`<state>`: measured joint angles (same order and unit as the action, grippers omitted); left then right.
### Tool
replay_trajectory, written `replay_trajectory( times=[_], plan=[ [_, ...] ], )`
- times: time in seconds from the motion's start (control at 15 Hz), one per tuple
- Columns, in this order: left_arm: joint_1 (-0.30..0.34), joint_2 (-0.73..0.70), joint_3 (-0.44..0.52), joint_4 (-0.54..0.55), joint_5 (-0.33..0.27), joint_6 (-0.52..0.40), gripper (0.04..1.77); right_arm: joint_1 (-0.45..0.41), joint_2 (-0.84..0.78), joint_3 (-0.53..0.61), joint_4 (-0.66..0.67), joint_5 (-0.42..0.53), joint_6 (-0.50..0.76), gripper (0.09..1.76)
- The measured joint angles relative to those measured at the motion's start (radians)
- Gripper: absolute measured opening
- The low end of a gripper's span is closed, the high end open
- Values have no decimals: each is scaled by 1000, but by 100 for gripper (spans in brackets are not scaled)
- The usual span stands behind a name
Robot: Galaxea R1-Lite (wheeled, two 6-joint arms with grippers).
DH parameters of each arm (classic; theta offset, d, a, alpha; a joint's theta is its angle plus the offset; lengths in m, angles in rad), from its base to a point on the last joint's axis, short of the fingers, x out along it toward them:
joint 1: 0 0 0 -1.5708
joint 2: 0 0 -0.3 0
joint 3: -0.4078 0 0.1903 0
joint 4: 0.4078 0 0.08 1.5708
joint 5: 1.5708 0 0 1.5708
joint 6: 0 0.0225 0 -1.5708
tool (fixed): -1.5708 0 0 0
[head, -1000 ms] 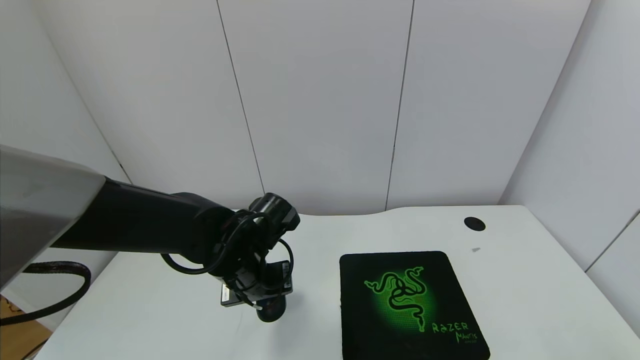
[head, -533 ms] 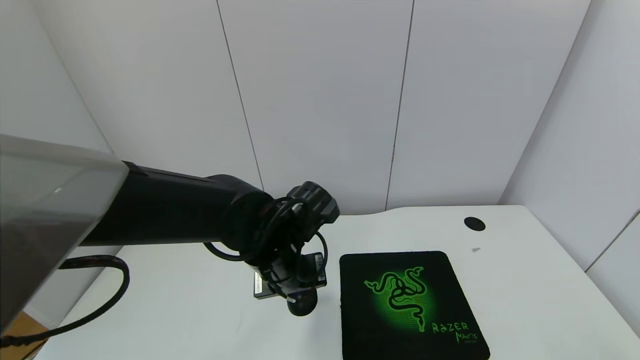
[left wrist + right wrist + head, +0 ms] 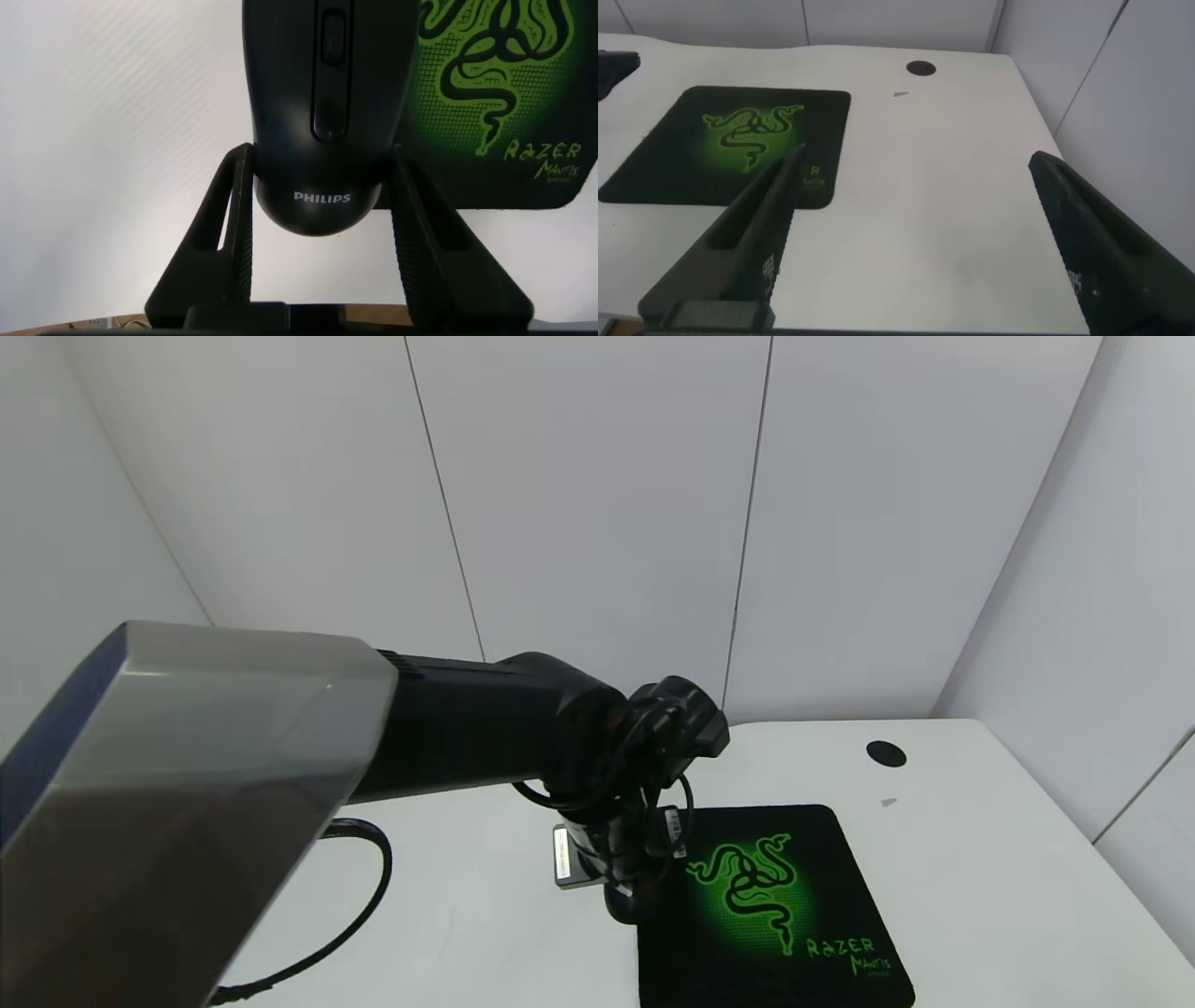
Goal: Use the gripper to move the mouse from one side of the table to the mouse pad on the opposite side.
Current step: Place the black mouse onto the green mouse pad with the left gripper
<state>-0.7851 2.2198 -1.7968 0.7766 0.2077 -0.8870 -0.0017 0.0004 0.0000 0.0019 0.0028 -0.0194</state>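
The mouse will leave my left gripper on the black part of the mouse pad (image 3: pixel 710 924) beside the green logo.
My left gripper (image 3: pixel 624 889) is shut on the glossy black mouse (image 3: pixel 625 905) and holds it at the left edge of the mouse pad (image 3: pixel 766 905), just above the white table (image 3: pixel 980 859). In the left wrist view the mouse (image 3: pixel 322 112) with white "PHILIPS" lettering sits between the two dark fingers (image 3: pixel 234 215), nose partly over the green-logo pad (image 3: pixel 495 84). My right gripper (image 3: pixel 915 163) is open and empty above bare table to the right of the pad (image 3: pixel 738 140); it does not show in the head view.
A black round cable-hole cap (image 3: pixel 885 753) sits at the table's back right, with a small grey mark (image 3: pixel 888 802) near it. White wall panels close the back and sides. A black cable (image 3: pixel 364 896) trails over the table's left part.
My left arm has carried the mouse to the right, from the table's left-middle to the pad's left edge. The pad has not moved.
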Motion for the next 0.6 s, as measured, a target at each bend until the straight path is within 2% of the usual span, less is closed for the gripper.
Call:
replay_trajectory(
  times=[0.27,0.6],
  plan=[
    [-66,117,-158,69,42,-68,90,0,0,0,0,0,0,171],
    [-112,182,-189,11,51,-98,90,0,0,0,0,0,0,171]
  ],
)
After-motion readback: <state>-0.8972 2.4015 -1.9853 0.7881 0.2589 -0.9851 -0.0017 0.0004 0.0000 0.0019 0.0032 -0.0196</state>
